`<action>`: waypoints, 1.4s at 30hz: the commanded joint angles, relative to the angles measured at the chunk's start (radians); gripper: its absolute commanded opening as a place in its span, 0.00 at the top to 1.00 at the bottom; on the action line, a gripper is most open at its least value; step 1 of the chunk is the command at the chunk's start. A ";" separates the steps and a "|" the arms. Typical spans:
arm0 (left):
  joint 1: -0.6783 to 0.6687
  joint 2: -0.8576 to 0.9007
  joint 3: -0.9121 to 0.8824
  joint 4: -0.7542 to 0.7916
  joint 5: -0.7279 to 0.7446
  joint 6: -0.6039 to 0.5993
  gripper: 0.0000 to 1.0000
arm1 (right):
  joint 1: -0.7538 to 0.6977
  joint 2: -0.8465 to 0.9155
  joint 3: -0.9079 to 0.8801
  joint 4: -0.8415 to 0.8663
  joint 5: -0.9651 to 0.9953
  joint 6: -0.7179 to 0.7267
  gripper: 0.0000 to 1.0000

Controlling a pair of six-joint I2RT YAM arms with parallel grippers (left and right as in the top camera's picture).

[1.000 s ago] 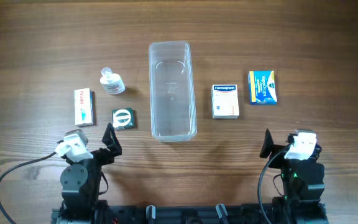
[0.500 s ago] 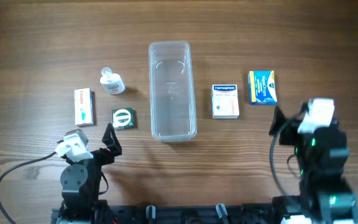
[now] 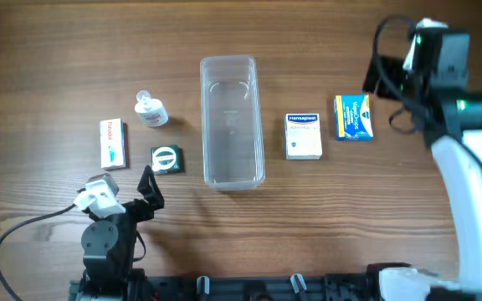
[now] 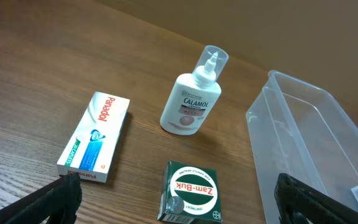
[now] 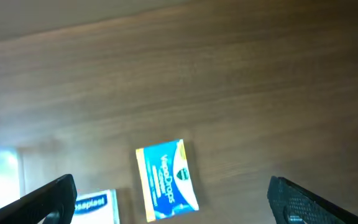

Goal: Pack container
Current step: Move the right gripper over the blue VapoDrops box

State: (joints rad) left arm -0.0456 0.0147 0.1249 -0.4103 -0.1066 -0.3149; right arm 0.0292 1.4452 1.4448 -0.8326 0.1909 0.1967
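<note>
My right gripper is to grab the blue VapoDrops box next by its long sides [image 3: 353, 118] [image 5: 168, 182], with one finger at the yellow part of the VapoDrops box that faces the Hansaplast box.
The clear rectangular container [image 3: 232, 121] stands empty in the middle of the table; its corner shows in the left wrist view [image 4: 309, 143]. My left gripper [image 3: 149, 186] rests open at the front left, just in front of the green Zam-Buk box [image 3: 166, 159] [image 4: 190, 191]. My right gripper [image 3: 376, 79] is open and raised at the far right, just beyond the blue VapoDrops box [image 3: 353, 117] [image 5: 165, 179]. A white Hansaplast box [image 3: 304, 135] [image 5: 95, 208] lies between that box and the container.
A white Calamol bottle [image 3: 150, 109] [image 4: 192, 99] lies left of the container. A white Panadol box [image 3: 113, 143] [image 4: 96, 137] lies further left. The right arm [image 3: 475, 192] reaches along the right side of the wooden table.
My right arm has risen from its rest at the front right and swung toward the far side, past the VapoDrops box. The left arm and all objects have stayed still.
</note>
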 commanded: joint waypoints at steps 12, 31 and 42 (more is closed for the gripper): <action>0.004 -0.006 -0.004 0.003 0.002 0.020 0.00 | -0.028 0.194 0.064 0.024 -0.018 -0.022 0.00; 0.004 -0.006 -0.004 0.003 0.002 0.020 0.00 | -0.090 0.603 0.352 -0.242 -0.223 -0.118 0.00; 0.004 -0.006 -0.004 0.003 0.002 0.020 0.00 | -0.090 0.681 0.348 -0.255 -0.245 -0.171 0.00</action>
State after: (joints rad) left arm -0.0456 0.0147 0.1249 -0.4107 -0.1066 -0.3149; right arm -0.0624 2.0911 1.7813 -1.0748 -0.0303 0.0429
